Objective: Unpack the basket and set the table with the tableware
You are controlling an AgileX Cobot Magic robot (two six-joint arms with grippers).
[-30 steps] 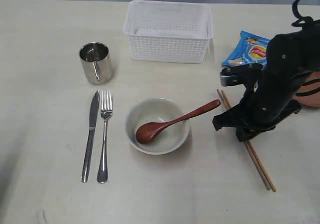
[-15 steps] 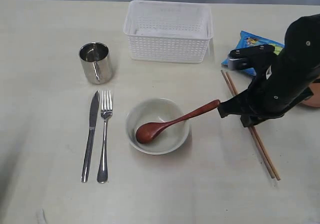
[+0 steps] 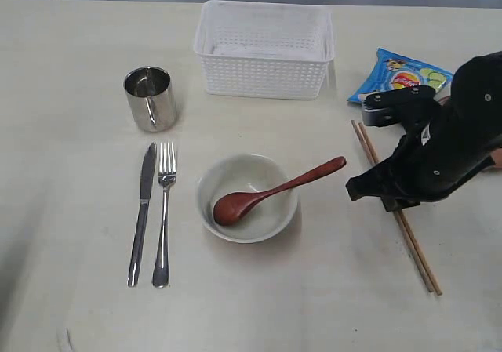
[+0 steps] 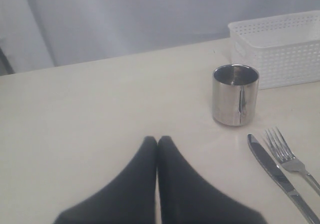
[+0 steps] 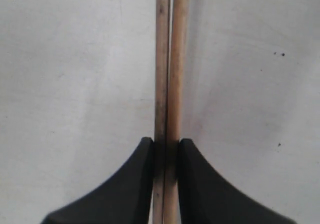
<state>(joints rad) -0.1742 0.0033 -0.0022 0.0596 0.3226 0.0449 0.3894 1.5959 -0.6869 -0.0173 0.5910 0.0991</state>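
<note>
Next, I open my right gripper, as it pinches both chopsticks side by side, then part them and take one chopstick alone (image 5: 176, 79) over to the bowl.
My right gripper (image 3: 392, 205) is shut on the brown wooden chopstick pair (image 3: 416, 254), which runs over the table (image 3: 78, 54) to the right of the bowl. The right wrist view shows both sticks (image 5: 167, 59) side by side, pinched in the right gripper (image 5: 166, 143). The off-white bowl (image 3: 251, 176) holds the reddish-brown wooden spoon (image 3: 267, 195). To its left lie the knife (image 3: 142, 211) and fork (image 3: 163, 215), with the steel mug (image 3: 149, 99) behind them. The white basket (image 3: 263, 74) stands at the back. My left gripper (image 4: 157, 140) is shut and empty, left of the mug (image 4: 235, 94).
A blue crisp bag (image 3: 404, 76) lies right of the basket, just behind my right arm. The left wrist view shows the basket (image 4: 285, 54), the knife (image 4: 275, 171) and the fork (image 4: 290, 156) on the pale tabletop.
My right gripper has lifted the chopstick pair a little. Everything else stays where it was.
</note>
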